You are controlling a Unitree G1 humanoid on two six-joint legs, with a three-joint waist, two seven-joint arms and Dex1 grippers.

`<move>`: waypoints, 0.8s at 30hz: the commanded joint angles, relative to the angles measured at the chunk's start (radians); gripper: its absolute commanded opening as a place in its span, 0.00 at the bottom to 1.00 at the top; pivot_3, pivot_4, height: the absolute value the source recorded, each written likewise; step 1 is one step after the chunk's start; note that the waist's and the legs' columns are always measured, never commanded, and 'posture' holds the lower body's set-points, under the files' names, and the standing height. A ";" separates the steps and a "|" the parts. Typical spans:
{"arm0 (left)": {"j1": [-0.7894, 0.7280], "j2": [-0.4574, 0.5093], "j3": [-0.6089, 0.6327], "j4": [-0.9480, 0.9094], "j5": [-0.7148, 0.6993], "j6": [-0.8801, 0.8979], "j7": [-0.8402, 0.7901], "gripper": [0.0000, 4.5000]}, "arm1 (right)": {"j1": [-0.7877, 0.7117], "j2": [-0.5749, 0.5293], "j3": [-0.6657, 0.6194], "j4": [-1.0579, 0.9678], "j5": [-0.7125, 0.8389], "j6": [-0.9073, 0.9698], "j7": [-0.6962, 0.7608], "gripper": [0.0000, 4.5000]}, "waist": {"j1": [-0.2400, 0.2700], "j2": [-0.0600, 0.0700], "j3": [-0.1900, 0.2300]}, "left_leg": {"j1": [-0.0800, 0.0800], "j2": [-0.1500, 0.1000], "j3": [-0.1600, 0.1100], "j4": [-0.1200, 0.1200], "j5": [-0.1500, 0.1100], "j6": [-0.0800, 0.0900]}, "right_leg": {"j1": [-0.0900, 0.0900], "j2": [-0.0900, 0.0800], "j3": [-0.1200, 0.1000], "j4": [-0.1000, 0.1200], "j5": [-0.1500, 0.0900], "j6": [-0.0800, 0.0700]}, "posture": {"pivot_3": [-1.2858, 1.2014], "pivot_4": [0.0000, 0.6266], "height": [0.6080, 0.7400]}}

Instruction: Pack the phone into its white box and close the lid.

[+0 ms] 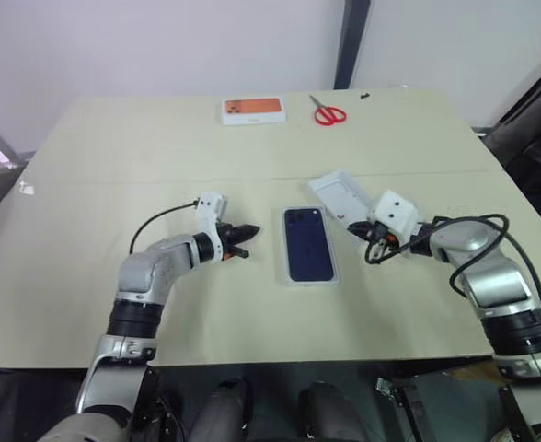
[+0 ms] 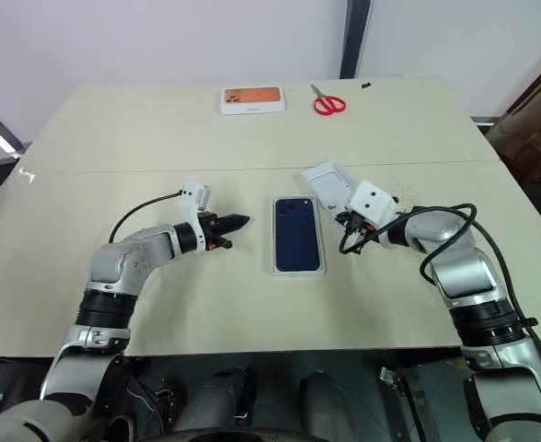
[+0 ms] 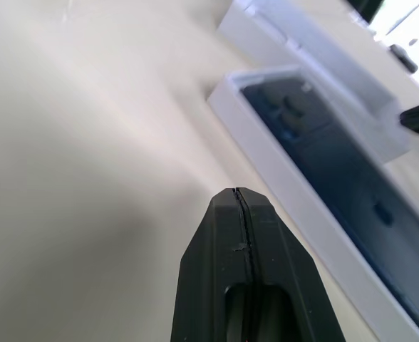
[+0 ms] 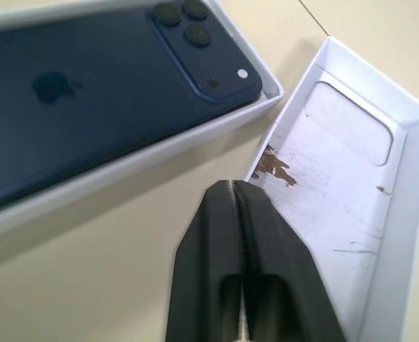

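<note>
My right gripper will open, pinch the lid's side (image 4: 257, 156) nearest the box and flip the lid, because the lid is lying inner side up next to the box.
The dark navy phone (image 1: 307, 244) lies camera side up inside the white box (image 1: 308, 280) at the middle of the table; a thin white rim frames it. Just behind and to its right, the lid (image 1: 337, 193) lies inner side up and at an angle. The lid (image 4: 323, 178) is white inside, with a rounded recess outline and small brown torn spots. My left gripper (image 1: 248, 249) hovers left of the box, shut and empty, pointing toward it. On the other side, my right gripper (image 1: 361, 230) is shut and empty. It hangs over the gap between the box and the lid, touching neither.
A smaller white box with an orange top (image 1: 253, 110) and red-handled scissors (image 1: 328, 114) lie near the table's far edge. A seam (image 1: 160, 180) runs across the tabletop behind the box. A dark chair (image 1: 537, 120) stands off the right side.
</note>
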 commanded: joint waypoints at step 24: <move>0.130 0.123 -0.006 -0.144 0.021 -0.429 -0.329 0.98 | -0.288 0.037 0.089 0.093 0.015 0.569 -0.054 1.00 | -0.004 0.001 0.000 | 0.000 0.000 0.000 -0.001 -0.003 0.004 | -0.001 -0.001 0.000 0.000 0.000 0.000 | 0.52 0.24 0.95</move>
